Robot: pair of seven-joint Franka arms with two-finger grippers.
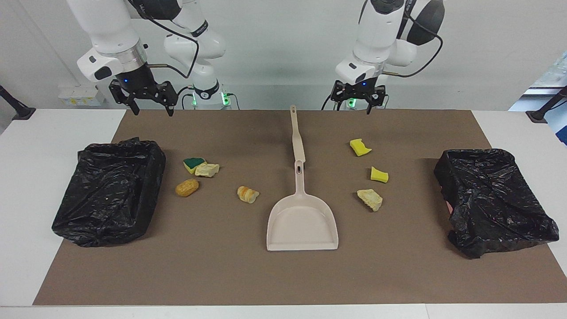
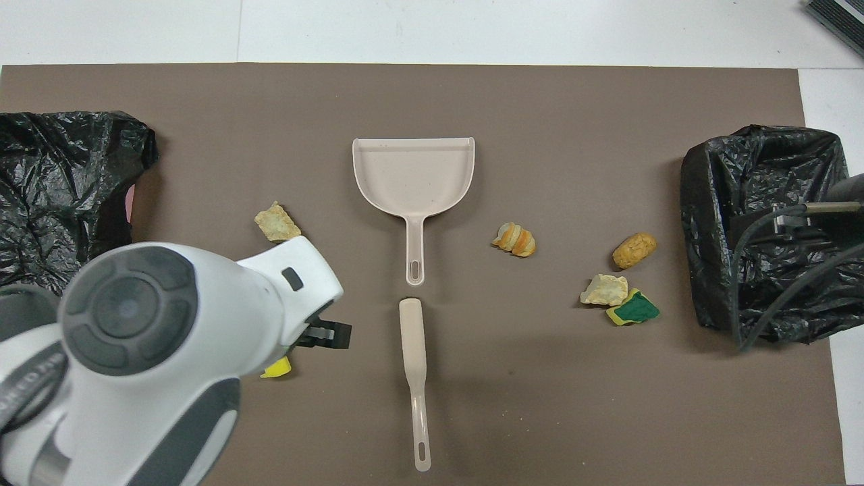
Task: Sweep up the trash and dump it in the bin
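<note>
The robot's left gripper will next move to the middle of the beige brush's narrow handle (image 2: 418, 420) and close there, because the brush is needed for sweeping.
Several trash scraps lie on the brown mat. Toward the right arm's end are a green-and-yellow sponge (image 1: 193, 164), a beige chunk (image 1: 207, 169), an orange-brown lump (image 1: 186, 187) and a striped bread-like lump (image 1: 247, 194). Toward the left arm's end are two yellow sponge bits (image 1: 359, 147) (image 1: 379, 174) and a beige chunk (image 1: 370, 199). My left gripper (image 1: 353, 105) is open and empty, raised over the mat between the brush and the nearer yellow bit. My right gripper (image 1: 150, 107) is open and empty, raised over the bin at its end.
A beige dustpan (image 1: 302, 221) lies mid-mat with a beige brush (image 1: 296, 135) in line with its handle, nearer to the robots. Black-lined bins stand at the right arm's end (image 1: 110, 190) and the left arm's end (image 1: 491, 199). In the overhead view the left arm hides one yellow bit and part of the other.
</note>
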